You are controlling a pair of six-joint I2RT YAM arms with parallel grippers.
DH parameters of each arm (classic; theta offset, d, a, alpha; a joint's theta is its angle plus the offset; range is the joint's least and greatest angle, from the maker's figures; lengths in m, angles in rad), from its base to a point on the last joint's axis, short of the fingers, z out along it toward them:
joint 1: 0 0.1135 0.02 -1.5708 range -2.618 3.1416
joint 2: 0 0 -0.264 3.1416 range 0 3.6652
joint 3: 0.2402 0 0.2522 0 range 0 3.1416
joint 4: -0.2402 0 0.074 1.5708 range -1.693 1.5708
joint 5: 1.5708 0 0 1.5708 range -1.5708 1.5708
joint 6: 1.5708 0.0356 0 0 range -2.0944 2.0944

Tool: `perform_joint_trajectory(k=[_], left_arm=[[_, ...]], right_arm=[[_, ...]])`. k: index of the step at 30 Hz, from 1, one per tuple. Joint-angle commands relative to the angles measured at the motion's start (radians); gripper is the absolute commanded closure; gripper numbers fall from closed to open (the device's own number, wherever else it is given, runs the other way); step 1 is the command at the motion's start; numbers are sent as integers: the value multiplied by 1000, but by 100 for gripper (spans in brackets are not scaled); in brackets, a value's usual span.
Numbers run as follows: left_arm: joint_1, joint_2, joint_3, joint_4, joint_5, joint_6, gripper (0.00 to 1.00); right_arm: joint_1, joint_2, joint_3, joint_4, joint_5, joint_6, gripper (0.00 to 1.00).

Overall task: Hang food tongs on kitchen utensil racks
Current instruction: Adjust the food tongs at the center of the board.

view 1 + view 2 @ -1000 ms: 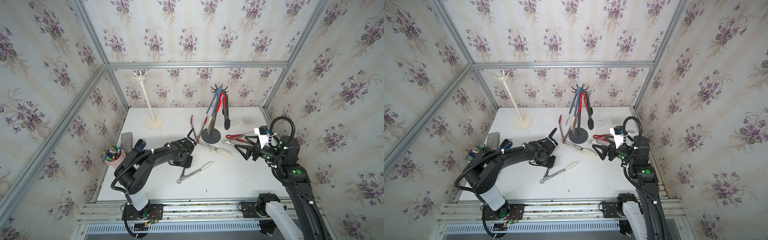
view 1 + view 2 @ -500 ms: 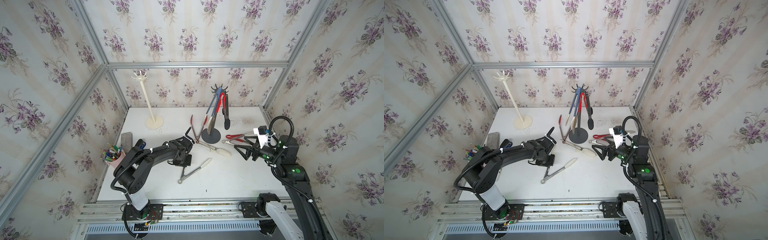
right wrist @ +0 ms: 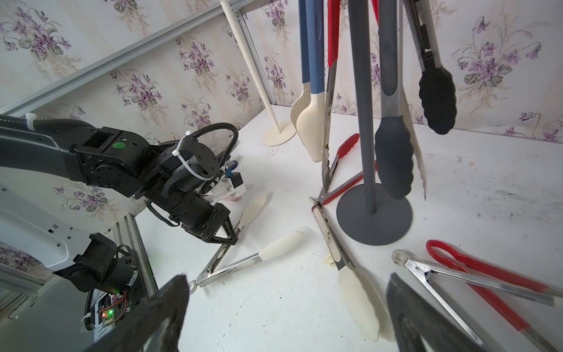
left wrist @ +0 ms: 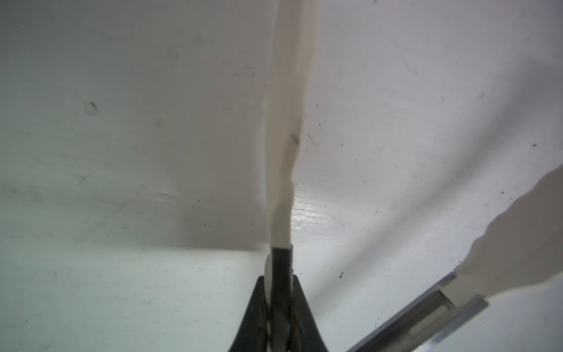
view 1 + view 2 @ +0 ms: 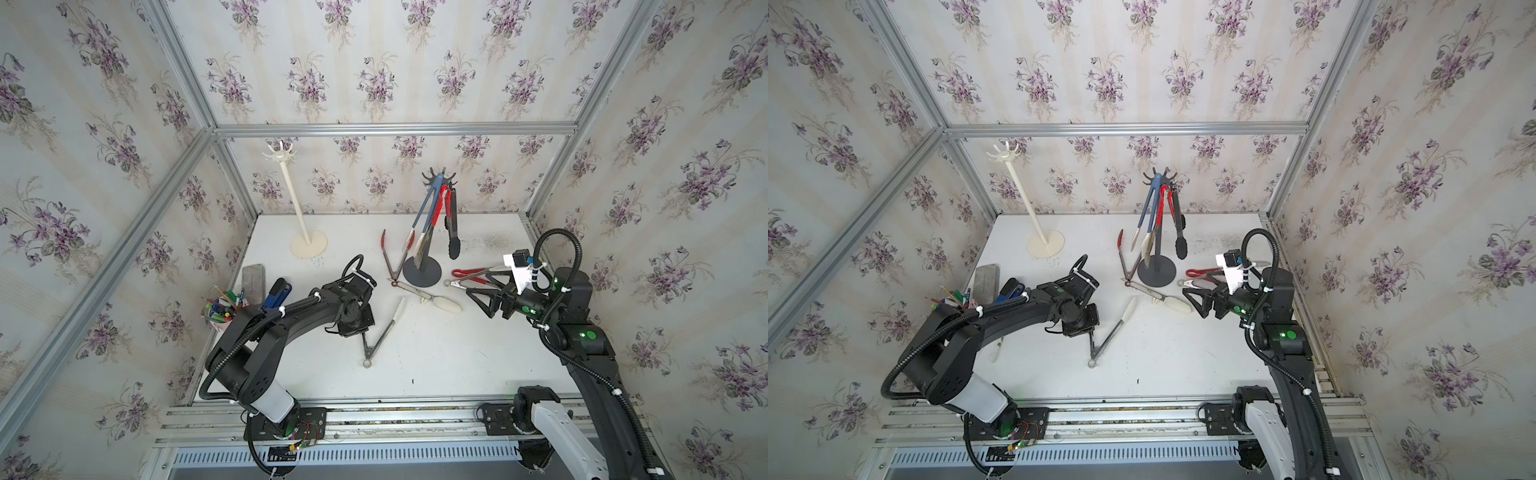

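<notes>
The left gripper holds the white-tipped tongs close to a white tip, so it should open, turn and grasp a steel arm [image 5: 366,350] near the ring before hanging.
White-tipped steel food tongs [image 5: 384,332] [image 5: 1115,328] lie spread on the table. My left gripper [image 5: 362,332] [image 4: 278,274] is shut on one of their arms. The other arm [image 4: 457,289] lies free beside it. The cream-white rack [image 5: 297,199] stands bare at the back left. The dark grey rack [image 5: 422,272] [image 3: 365,122] carries blue, red and black tongs. My right gripper [image 5: 478,297] [image 3: 286,283] hovers open to the right of that rack, with nothing between its fingers.
Several more tongs lie round the grey base: a red-tipped pair [image 5: 392,257], a closed white-tipped pair [image 5: 424,295] and red-handled ones [image 5: 473,273]. A pen cup [image 5: 220,309], grey block [image 5: 253,279] and blue stapler [image 5: 276,291] sit along the left edge.
My left gripper has shut on one arm of the white-tipped tongs, and the tongs have swung so their free tip points more toward the back. The right arm has moved slightly to the left.
</notes>
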Motion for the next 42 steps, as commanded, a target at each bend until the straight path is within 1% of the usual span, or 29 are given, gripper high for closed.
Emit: perform_joint_trajectory(k=[1, 7, 12, 19, 21, 22, 24, 25, 26, 28, 30, 32, 35, 38, 42], left_arm=[[5, -24, -27, 61, 15, -197, 100], [8, -19, -78, 160, 12, -425, 100], [6, -9, -108, 212, -22, -616, 100], [-7, 15, -120, 216, -65, -765, 100], [-12, 20, -120, 216, -69, -794, 92], [-15, 20, -120, 216, -72, -805, 84], [-18, 17, -120, 216, -79, -815, 48], [-18, 14, -117, 216, -80, -816, 33], [-18, 6, -117, 214, -83, -815, 24], [-18, -14, -112, 212, -86, -807, 10], [-18, -36, -97, 199, -93, -779, 3], [-18, -58, -74, 177, -96, -737, 1], [-19, -105, -30, 121, -122, -634, 1], [-18, -148, 13, 55, -156, -508, 1], [-18, -159, 71, -9, -191, -292, 1]], right_arm=[[7, 3, -1, 41, -23, -14, 0], [25, 9, -7, 43, -20, -27, 0], [42, 20, -2, 41, -13, -38, 0], [55, 29, -1, 34, -10, -44, 0], [58, 27, -5, 29, -10, -43, 0], [59, 24, -5, 28, -9, -43, 0], [60, 20, -9, 24, -6, -43, 0], [61, 19, -10, 21, -5, -43, 0], [62, 19, -10, 16, -5, -46, 0], [61, 18, -9, 8, -4, -51, 0], [62, 18, -13, 8, -1, -51, 0], [62, 20, -17, 9, 2, -49, 0], [64, 19, -17, 7, 5, -48, 0], [64, 17, -20, 5, 13, -52, 0], [63, 18, -18, 1, 16, -57, 0]])
